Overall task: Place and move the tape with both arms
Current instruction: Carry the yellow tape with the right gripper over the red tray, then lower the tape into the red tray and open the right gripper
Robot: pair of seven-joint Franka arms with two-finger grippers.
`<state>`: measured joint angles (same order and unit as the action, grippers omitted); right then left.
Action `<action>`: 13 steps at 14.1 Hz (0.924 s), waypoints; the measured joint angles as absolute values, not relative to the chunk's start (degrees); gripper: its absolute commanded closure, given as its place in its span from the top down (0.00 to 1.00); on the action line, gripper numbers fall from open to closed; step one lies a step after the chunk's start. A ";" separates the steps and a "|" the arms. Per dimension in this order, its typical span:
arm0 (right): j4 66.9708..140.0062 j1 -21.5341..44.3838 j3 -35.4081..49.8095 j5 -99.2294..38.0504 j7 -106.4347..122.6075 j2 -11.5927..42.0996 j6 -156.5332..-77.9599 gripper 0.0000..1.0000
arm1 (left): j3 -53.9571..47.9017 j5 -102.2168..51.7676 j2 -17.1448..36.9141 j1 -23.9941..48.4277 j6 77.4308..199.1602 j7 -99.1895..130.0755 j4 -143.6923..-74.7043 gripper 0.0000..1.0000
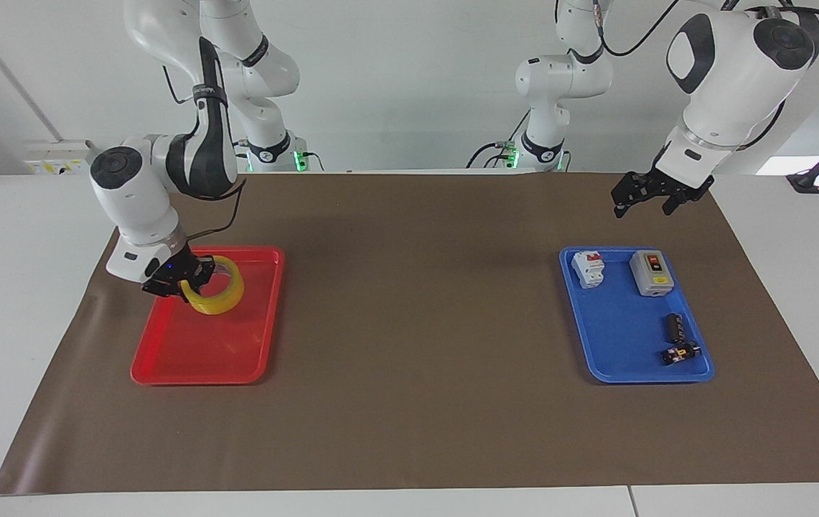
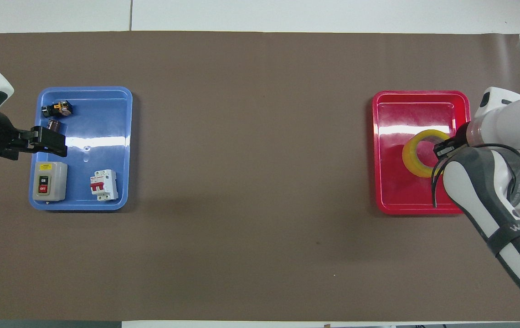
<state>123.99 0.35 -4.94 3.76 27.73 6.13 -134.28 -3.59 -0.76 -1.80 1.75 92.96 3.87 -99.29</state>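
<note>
The tape, now hanging tilted low over the red tray, will be released by my right gripper, which I should open so that the tape rests on the middle of the red tray's bottom [image 2: 428, 162].
The tape [image 1: 218, 296], a yellow ring, hangs tilted low over the red tray [image 1: 197, 375]; I cannot tell whether it touches the tray floor. My right gripper [image 1: 181, 276] is shut on the ring's wall at the side toward the right arm's end of the table. From overhead the tape [image 2: 411, 157] lies over the middle of the red tray [image 2: 380, 182], with the right gripper [image 2: 445, 147] at its edge. My left gripper [image 1: 650, 198] hangs open and holds nothing above the edge of the blue tray [image 1: 621, 373]. The overhead view shows the left gripper [image 2: 52, 143] there too.
The blue tray [image 2: 109, 202] holds a white circuit breaker [image 1: 588, 268], a grey switch box [image 1: 650, 273] and two small dark parts [image 1: 676, 327]. A brown mat [image 1: 416, 359] covers the table. The bases of my two white arms stand at the robots' end.
</note>
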 measured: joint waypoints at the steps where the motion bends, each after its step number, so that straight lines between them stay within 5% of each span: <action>1: 126.12 0.35 -4.89 3.76 27.73 5.65 -136.37 0.00 | -3.59 -0.76 -1.80 1.75 92.96 3.87 -99.29 1.00; 13: 130.71 -4.06 -4.52 3.61 27.32 5.92 -142.93 0.00 | -3.57 -0.76 -1.81 1.11 92.96 3.87 -99.29 1.00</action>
<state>130.71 -4.06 -4.52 3.61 27.32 5.92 -142.93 -3.57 -0.76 -1.81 1.11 92.96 3.87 -99.29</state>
